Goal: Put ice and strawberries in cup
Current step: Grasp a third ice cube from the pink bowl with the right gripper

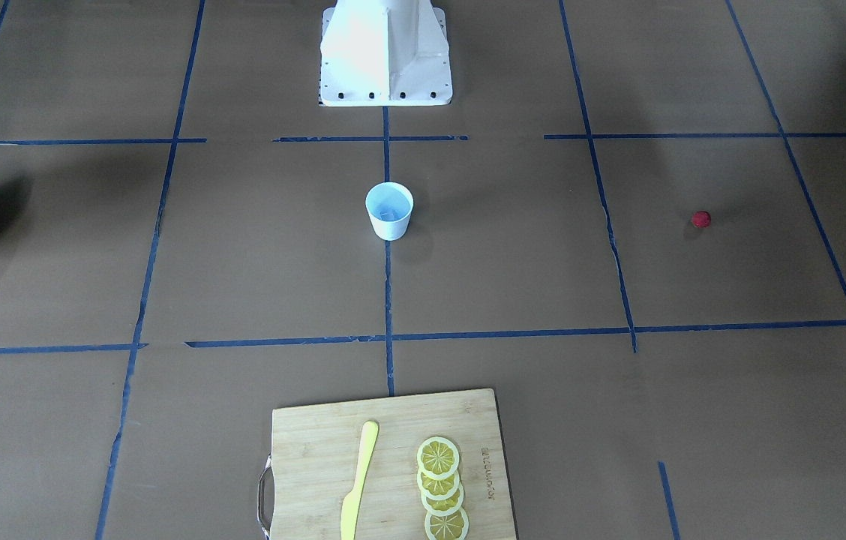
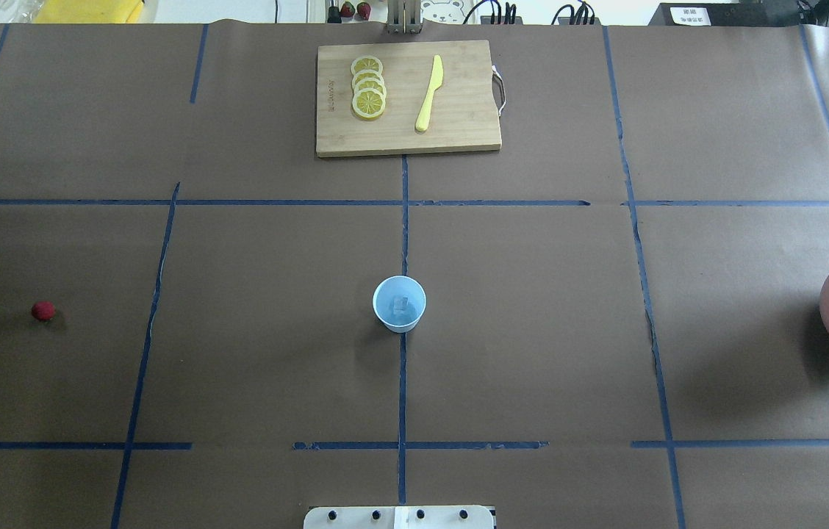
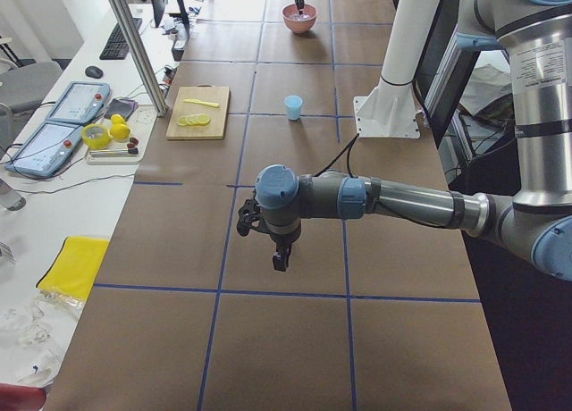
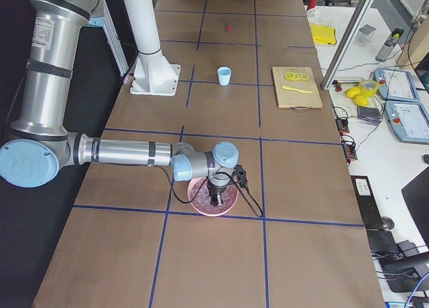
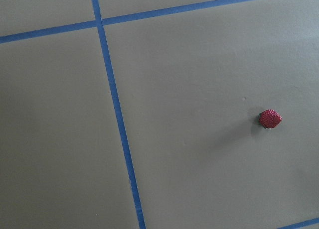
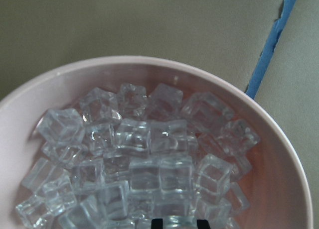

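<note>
The robot's right gripper will release the ice cube inside the light blue cup, with the ice at the bottom [image 1: 388, 214].
The light blue cup [image 1: 389, 211] [image 2: 400, 303] stands at the table's middle with two ice cubes [image 2: 401, 303] inside. The strawberry [image 1: 700, 219] [image 2: 43, 311] lies alone on my left side; the left wrist view shows it [image 5: 270, 118] at the right. My left gripper [image 3: 281, 261] hangs above the table there; I cannot tell if it is open. My right gripper [image 4: 216, 201] is down in the pink bowl [image 4: 198, 199] [image 6: 279, 139] of ice [image 6: 149, 159]. Its dark tips [image 6: 179, 222] stand on either side of one cube.
A wooden cutting board [image 2: 458, 136] [image 1: 310, 450] at the far edge carries several lemon slices [image 2: 369, 88] and a yellow knife [image 2: 429, 94]. The robot's white base [image 1: 385, 52] stands behind the cup. Blue tape lines grid the brown table.
</note>
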Motion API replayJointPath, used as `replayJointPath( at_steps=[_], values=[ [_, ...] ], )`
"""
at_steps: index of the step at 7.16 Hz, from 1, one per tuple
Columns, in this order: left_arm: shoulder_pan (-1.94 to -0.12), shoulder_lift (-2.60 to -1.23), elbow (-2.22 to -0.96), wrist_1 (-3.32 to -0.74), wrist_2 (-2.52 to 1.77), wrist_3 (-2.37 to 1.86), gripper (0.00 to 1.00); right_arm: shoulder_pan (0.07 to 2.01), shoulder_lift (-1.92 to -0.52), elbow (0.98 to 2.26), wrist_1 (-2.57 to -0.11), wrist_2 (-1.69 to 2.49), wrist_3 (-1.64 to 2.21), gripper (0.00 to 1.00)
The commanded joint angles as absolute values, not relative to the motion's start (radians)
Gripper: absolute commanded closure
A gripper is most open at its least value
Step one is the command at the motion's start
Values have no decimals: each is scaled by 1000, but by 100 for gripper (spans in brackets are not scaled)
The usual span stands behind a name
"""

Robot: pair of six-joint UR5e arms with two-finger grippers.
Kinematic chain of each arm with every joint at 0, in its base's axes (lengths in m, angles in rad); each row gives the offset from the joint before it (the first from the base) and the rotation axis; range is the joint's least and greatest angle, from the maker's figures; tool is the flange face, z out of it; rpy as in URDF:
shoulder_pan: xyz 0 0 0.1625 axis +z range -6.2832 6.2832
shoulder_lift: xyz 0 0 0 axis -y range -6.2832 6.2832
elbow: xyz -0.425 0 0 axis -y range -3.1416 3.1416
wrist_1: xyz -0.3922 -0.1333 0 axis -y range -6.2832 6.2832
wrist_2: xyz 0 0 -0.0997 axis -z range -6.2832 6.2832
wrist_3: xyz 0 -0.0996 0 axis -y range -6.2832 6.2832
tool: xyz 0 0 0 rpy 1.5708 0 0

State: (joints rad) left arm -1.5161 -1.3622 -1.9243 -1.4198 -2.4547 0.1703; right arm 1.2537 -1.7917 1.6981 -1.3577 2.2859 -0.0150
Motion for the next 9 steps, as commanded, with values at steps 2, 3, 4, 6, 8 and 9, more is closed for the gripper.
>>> replayJointPath(
  at_steps=[2,3,4,6,8,9],
  values=[
    [-1517,-1362,-1924,-1419,-2456,172,0,1314,-1795,1809,-1370,2298,15,100],
    [-1517,-1362,-1925,-1420,-2456,172,0,1315,-1796,1913,-1385,2298,214,100],
    [-1517,-1362,-1925,-1419,-2456,170,0,1307,-1786,1972,-1378,2328,487,100],
    [-1517,-1362,-1925,-1419,-2456,170,0,1212,-1685,2054,-1371,2437,1006,100],
    [-1517,-1361,-1922,-1419,-2456,172,0,968,-1468,2069,-1309,2293,1597,100],
    [-1517,-1361,-1922,-1419,-2456,172,0,812,-1339,2068,-1319,2161,1847,100]
  ],
)
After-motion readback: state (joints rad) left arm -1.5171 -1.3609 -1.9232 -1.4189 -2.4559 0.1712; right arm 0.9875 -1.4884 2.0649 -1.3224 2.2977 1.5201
